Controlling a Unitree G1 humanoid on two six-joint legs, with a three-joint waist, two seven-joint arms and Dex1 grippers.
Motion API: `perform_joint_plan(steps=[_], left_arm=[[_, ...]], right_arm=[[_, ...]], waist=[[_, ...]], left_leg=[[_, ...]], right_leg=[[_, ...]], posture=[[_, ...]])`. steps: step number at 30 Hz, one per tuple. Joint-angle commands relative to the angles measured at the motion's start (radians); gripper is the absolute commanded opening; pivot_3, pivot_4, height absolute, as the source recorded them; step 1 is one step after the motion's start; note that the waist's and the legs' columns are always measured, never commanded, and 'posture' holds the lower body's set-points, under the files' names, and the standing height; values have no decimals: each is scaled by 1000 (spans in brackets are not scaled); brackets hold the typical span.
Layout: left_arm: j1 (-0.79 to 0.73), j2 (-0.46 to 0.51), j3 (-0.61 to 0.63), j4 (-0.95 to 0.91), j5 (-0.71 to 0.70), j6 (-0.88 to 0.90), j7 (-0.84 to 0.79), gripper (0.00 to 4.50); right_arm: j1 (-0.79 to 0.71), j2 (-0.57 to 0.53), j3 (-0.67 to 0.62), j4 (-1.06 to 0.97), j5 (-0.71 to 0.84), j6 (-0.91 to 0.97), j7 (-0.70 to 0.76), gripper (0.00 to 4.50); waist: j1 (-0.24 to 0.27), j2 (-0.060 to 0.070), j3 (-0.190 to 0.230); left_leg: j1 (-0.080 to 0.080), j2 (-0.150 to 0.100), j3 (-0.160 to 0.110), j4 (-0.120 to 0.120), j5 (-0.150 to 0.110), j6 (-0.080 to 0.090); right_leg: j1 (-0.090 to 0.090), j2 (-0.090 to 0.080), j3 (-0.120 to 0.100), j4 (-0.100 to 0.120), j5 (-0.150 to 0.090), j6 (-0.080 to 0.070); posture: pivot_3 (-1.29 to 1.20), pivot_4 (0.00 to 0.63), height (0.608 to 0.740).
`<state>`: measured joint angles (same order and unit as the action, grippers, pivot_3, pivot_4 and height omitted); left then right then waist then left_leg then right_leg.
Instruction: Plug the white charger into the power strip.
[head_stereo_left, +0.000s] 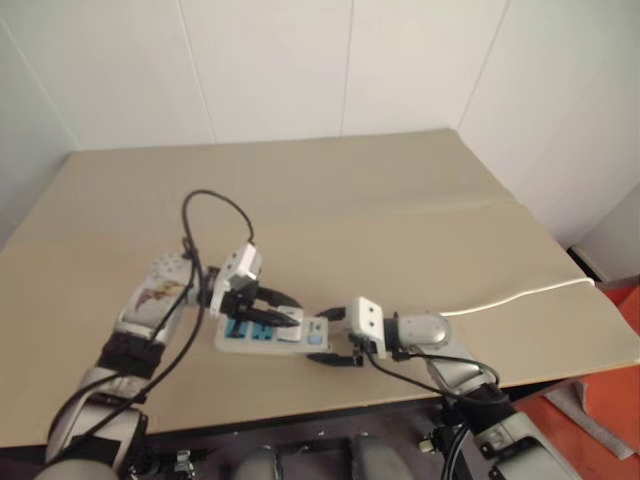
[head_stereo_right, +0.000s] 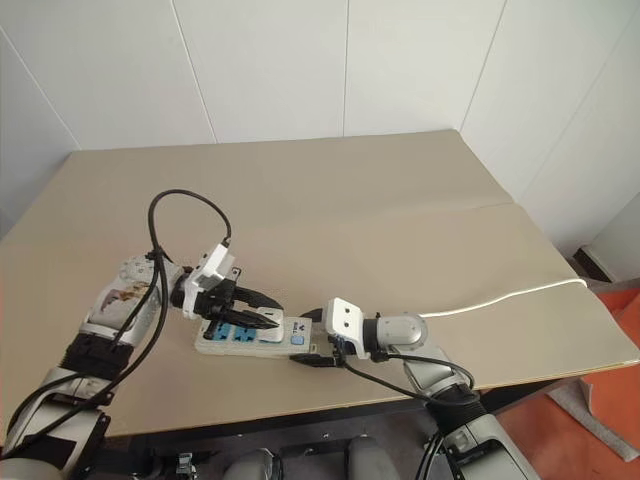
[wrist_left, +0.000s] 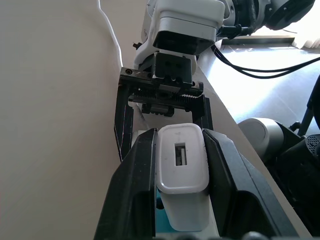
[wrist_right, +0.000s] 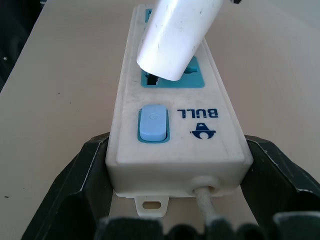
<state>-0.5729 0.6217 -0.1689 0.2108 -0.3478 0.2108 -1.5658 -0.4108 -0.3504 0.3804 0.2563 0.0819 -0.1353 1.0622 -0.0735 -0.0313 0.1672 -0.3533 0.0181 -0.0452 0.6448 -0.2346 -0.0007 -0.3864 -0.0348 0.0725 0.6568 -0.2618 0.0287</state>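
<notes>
The robot's left gripper will release the white charger in the power strip's socket (head_stereo_left: 287, 334) (wrist_left: 186, 220) closest to the blue switch. The charger is now held tilted just above the strip.
The power strip (head_stereo_left: 258, 338) lies on the tan table near its front edge, blue socket faces up. My right gripper (head_stereo_left: 333, 338) has its black fingers (wrist_right: 75, 185) on either side of the strip's switch end (wrist_right: 175, 130), gripping it. My left gripper (head_stereo_left: 292, 316) is shut on the white charger (wrist_left: 182, 170) and holds it just above the strip. The charger (wrist_right: 175, 37) is tilted, with its lower end at the blue socket nearest the blue switch (wrist_right: 152, 121). I cannot tell whether its prongs are in the socket.
The strip's thin white cord (head_stereo_left: 520, 295) runs right across the table (head_stereo_left: 400, 220) to its right edge. White walls stand close behind the table. The front edge is just below the strip. An orange object (head_stereo_left: 615, 395) sits on the floor at right.
</notes>
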Motion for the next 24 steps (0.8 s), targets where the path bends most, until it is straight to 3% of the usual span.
perform_joint_plan(steps=[1, 12, 24], left_arm=[[59, 2, 19, -48, 7, -54, 38, 1068], [163, -6, 15, -95, 60, -219, 131, 1068], [222, -6, 2, -22, 87, -321, 175, 1068]], right_arm=[[27, -16, 51, 81, -87, 14, -14, 3411], [34, -16, 63, 90, -92, -13, -13, 3411], [37, -26, 64, 90, -95, -25, -10, 3411]], waist=[[-1, 0, 0], [3, 1, -3], [8, 4, -9]], left_leg=[[0, 0, 0, -1, 0, 0], [0, 0, 0, -1, 0, 0], [1, 0, -1, -2, 0, 0]], right_leg=[[0, 0, 0, 0, 0, 0], [1, -1, 0, -1, -1, -1], [1, -3, -1, -2, -1, -2]], posture=[[0, 150, 740], [0, 150, 740], [0, 150, 740]])
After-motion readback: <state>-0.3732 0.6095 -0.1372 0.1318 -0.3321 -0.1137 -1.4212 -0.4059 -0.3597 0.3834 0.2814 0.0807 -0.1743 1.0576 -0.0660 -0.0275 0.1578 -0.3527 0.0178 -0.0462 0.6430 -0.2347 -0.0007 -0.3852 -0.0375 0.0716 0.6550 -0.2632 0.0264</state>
